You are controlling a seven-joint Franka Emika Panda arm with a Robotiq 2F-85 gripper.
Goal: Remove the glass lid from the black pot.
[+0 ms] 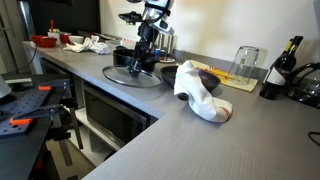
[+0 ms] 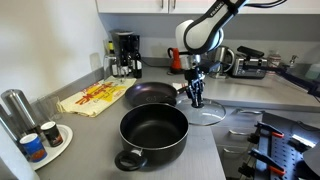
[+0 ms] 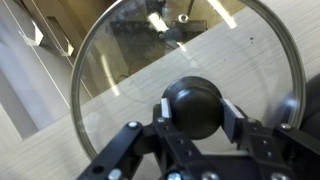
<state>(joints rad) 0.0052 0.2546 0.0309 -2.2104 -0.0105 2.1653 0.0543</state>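
Observation:
My gripper will release the glass lid on the grey counter point(image 1: 139, 83) between the black pot and the front edge of the counter.
The glass lid point(image 3: 120, 70) hangs from my gripper above the grey counter, beside the pot rather than on it; it also shows in both exterior views point(image 1: 128, 77) point(image 2: 208, 113). My gripper point(image 3: 195, 112) points down over it, its two finger pads closed on either side of the lid's dark round knob. The gripper shows in both exterior views point(image 1: 143, 62) point(image 2: 196, 98). The black pot point(image 2: 153, 135) stands open and empty at the counter's near end in an exterior view, a hand's width from the lid.
A dark frying pan point(image 2: 150, 95) sits behind the pot, next to a yellow cloth point(image 2: 95, 98). A coffee maker point(image 2: 125, 55) stands at the back. An upturned drinking glass point(image 1: 245, 62), a bottle point(image 1: 283, 65) and a white object point(image 1: 200, 92) are on the counter.

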